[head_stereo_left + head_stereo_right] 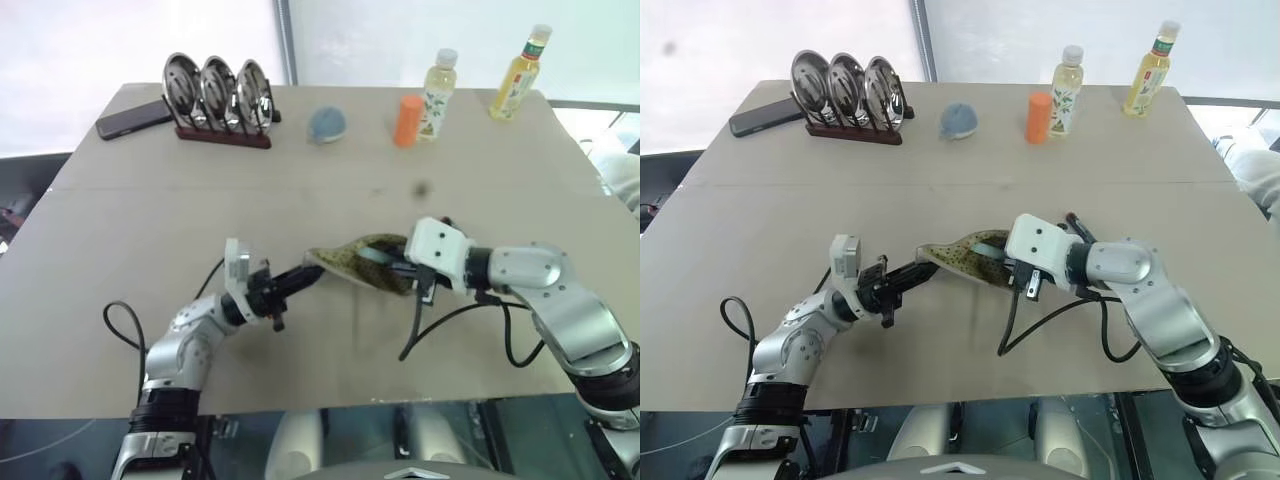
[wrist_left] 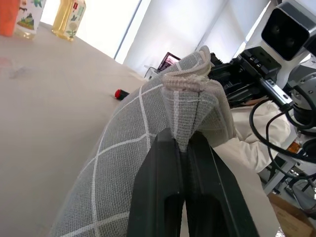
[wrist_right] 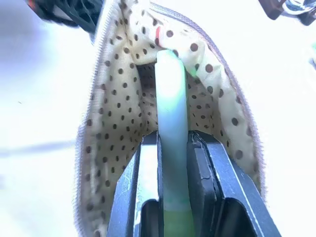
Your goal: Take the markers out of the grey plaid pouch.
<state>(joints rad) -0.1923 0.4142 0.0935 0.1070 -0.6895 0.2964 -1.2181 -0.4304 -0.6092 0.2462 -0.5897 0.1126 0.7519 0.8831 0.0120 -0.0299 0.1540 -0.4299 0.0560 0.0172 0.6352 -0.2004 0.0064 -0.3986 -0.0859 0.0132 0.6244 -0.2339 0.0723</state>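
My right gripper should put the green marker down on the table (image 1: 509, 238) next to the red-and-black pen end, away from the pouch.
The grey plaid pouch (image 1: 352, 262) hangs a little above the table's middle, its mouth gaping toward my right arm. My left gripper (image 1: 310, 273) is shut on the pouch's left corner; in the left wrist view the black fingers (image 2: 163, 163) pinch the gridded fabric (image 2: 143, 123). My right gripper (image 3: 173, 143) reaches into the mouth and is shut on the green marker (image 3: 171, 108), which lies against the dotted lining (image 3: 118, 108). A small red-and-black pen end (image 2: 120, 94) lies on the table beyond the pouch; I cannot tell for sure that it is the red marker.
Along the table's far side stand a rack of three metal plates (image 1: 220, 95), a dark phone (image 1: 133, 120), a blue-grey round object (image 1: 327, 124), an orange bottle (image 1: 407, 121) and two drink bottles (image 1: 438, 95) (image 1: 520, 75). Cables trail from both wrists.
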